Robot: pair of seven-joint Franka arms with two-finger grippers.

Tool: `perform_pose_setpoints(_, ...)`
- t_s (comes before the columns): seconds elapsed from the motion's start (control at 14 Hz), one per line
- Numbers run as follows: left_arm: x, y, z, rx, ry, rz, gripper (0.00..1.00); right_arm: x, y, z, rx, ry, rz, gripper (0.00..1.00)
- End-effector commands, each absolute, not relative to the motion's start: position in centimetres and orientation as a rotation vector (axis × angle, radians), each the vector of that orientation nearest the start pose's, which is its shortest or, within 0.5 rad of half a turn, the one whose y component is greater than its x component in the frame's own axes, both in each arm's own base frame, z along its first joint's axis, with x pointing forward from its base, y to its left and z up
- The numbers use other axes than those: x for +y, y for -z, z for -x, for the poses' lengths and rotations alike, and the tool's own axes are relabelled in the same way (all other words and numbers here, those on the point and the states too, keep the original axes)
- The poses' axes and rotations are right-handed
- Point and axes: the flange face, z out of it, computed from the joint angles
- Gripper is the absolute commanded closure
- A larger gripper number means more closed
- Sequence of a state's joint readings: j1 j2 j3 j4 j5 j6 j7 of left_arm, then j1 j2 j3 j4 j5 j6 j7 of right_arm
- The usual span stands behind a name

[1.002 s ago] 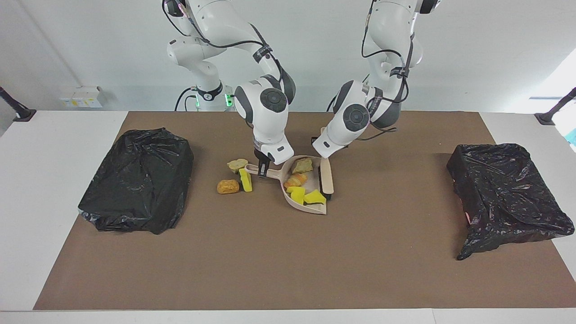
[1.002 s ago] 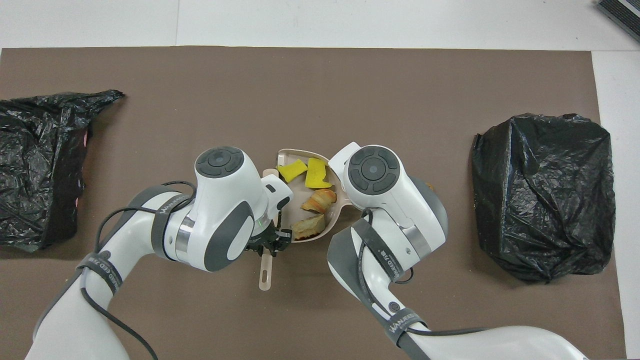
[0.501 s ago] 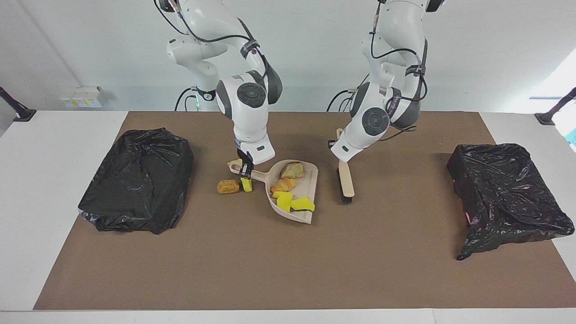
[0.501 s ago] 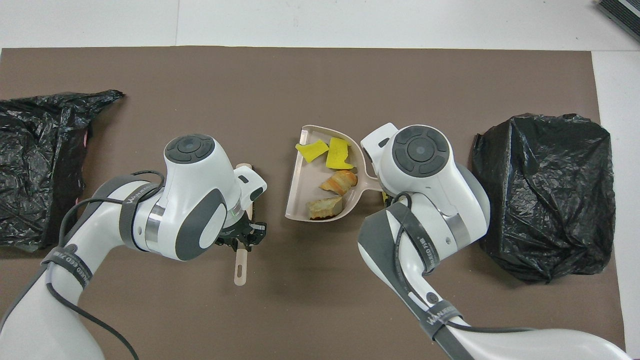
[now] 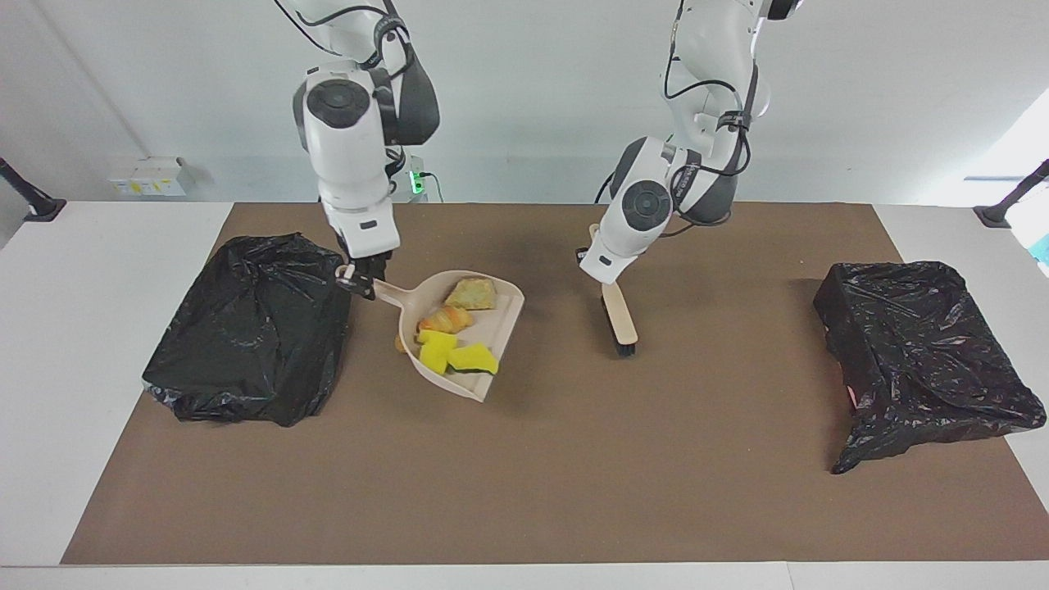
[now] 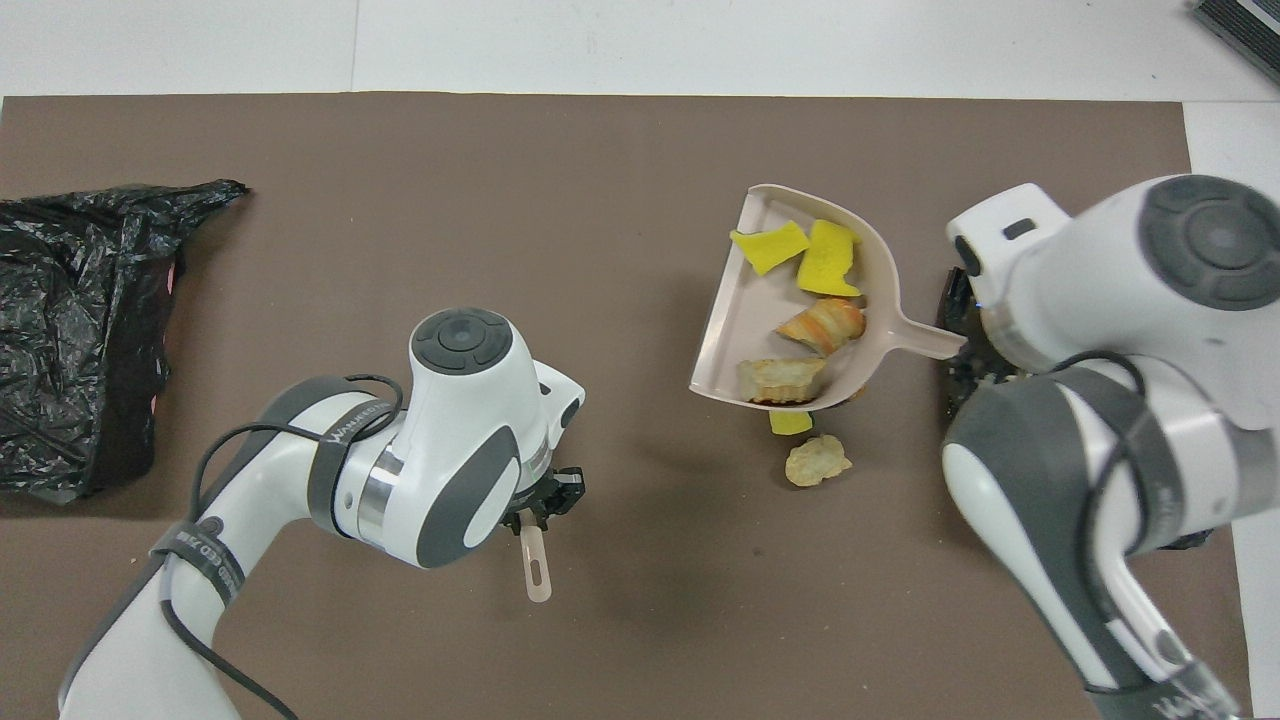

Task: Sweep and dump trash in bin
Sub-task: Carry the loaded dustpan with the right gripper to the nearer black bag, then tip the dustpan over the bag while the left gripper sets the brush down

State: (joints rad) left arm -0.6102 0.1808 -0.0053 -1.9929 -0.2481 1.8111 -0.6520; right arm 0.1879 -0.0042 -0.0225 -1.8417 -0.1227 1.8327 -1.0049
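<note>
The beige brush, now hanging bristles-down over the mat's middle, will be laid down by my left gripper on the bare mat (image 6: 606,592), in between that gripper and the loose lump of bread.
My right gripper (image 5: 359,283) is shut on the handle of the beige dustpan (image 5: 498,321), holding it above the mat beside the black bag bin (image 5: 246,328) at the right arm's end. The pan (image 6: 735,320) carries two yellow sponge wedges (image 6: 828,258) and two bread-like lumps (image 6: 822,322). A yellow scrap (image 6: 790,422) and a bread lump (image 6: 817,460) lie loose on the mat, partly under the raised pan. My left gripper (image 5: 605,283) is shut on the beige brush (image 5: 619,321), which hangs bristles-down over the middle of the mat.
A second black bag bin (image 5: 926,352) sits at the left arm's end of the brown mat (image 5: 524,475); it also shows in the overhead view (image 6: 80,330). My right arm covers most of the other bin from above.
My right gripper has lifted the loaded dustpan and carried it toward the bin at the right arm's end, leaving loose scraps on the mat. The left gripper still holds the brush close to where it was.
</note>
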Motion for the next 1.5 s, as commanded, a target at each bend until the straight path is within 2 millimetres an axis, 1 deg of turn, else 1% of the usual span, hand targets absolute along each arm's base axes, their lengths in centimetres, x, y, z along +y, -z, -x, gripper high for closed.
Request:
perform_pose_setpoints(0.0, -36.6, -36.0, -40.2, -0.295, -0.63, 3.083, 1.0, 0.0, -55.3, -53.5, -1.833, -0.088, 2.632, 1.0)
perform_pose_setpoints(0.14, -38.4, -35.9, -38.5, -0.267, -0.634, 3.117, 1.0, -8.5, -55.2, -52.4, -1.793, -0.123, 2.625, 1.0)
perform_pose_setpoints(0.21, -38.8, -35.6, -37.7, -0.248, -0.639, 3.127, 1.0, -12.4, -55.4, -51.8, -1.806, -0.115, 2.622, 1.0)
perform_pose_setpoints(0.29, -38.7, -35.3, -37.5, -0.224, -0.649, 3.123, 1.0, -15.9, -55.6, -50.8, -1.82, -0.13, 2.63, 1.0)
perform_pose_setpoints(0.36, -38.8, -34.7, -36.9, -0.18, -0.67, 3.116, 1.0, -18.9, -55.6, -50.0, -1.816, -0.134, 2.647, 1.0)
perform_pose_setpoints(0.43, -39.4, -34.1, -35.8, -0.135, -0.686, 3.105, 1.0, -21.5, -55.6, -49.3, -1.84, -0.155, 2.668, 1.0)
perform_pose_setpoints(0.5, -39.8, -33.1, -34.7, -0.111, -0.702, 3.085, 1.0, -23.2, -55.6, -48.9, -1.892, -0.198, 2.684, 1.0)
perform_pose_setpoints(0.57, -39.8, -32.3, -33.3, -0.086, -0.719, 3.061, 1.0, -24.2, -55.4, -48.7, -1.911, -0.252, 2.695, 1.0)
perform_pose_setpoints(0.72, -39.4, -32.0, -31.7, -0.064, -0.734, 3.04, 1.0, -24.8, -54.5, -48.4, -1.975, -0.429, 2.676, 1.0)
perform_pose_setpoints(0.86, -39.5, -31.9, -30.4, -0.049, -0.738, 3.034, 1.0, -24.6, -53.4, -48.4, -2.094, -0.579, 2.634, 1.0)
perform_pose_setpoints(0.93, -39.6, -31.9, -30.3, -0.059, -0.752, 3.037, 1.0, -24.2, -53.4, -48.6, -2.167, -0.639, 2.593, 1.0)
perform_pose_setpoints(1.0, -39.6, -32.0, -30.3, -0.065, -0.761, 3.04, 1.0, -23.1, -53.4, -49.3, -2.241, -0.708, 2.549, 1.0)
perform_pose_setpoints(1.14, -39.8, -32.0, -30.1, -0.063, -0.769, 3.047, 1.0, -21.5, -53.7, -50.1, -2.339, -0.812, 2.491, 1.0)
perform_pose_setpoints(1.22, -40.0, -32.1, -30.0, -0.053, -0.768, 3.048, 0.86, -21.0, -53.7, -50.3, -2.374, -0.853, 2.467, 1.0)
perform_pose_setpoints(1.29, -40.1, -32.2, -30.1, -0.047, -0.767, 3.051, 0.54, -20.2, -53.7, -50.7, -2.426, -0.923, 2.423, 1.0)
perform_pose_setpoints(1.36, -39.9, -32.6, -30.6, -0.075, -0.763, 3.056, 0.14, -19.0, -53.8, -51.1, -2.484, -0.998, 2.373, 1.0)
perform_pose_setpoints(1.43, -39.6, -34.1, -31.4, -0.095, -0.752, 3.078, 0.0, -18.5, -53.9, -51.3, -2.523, -1.032, 2.339, 1.0)
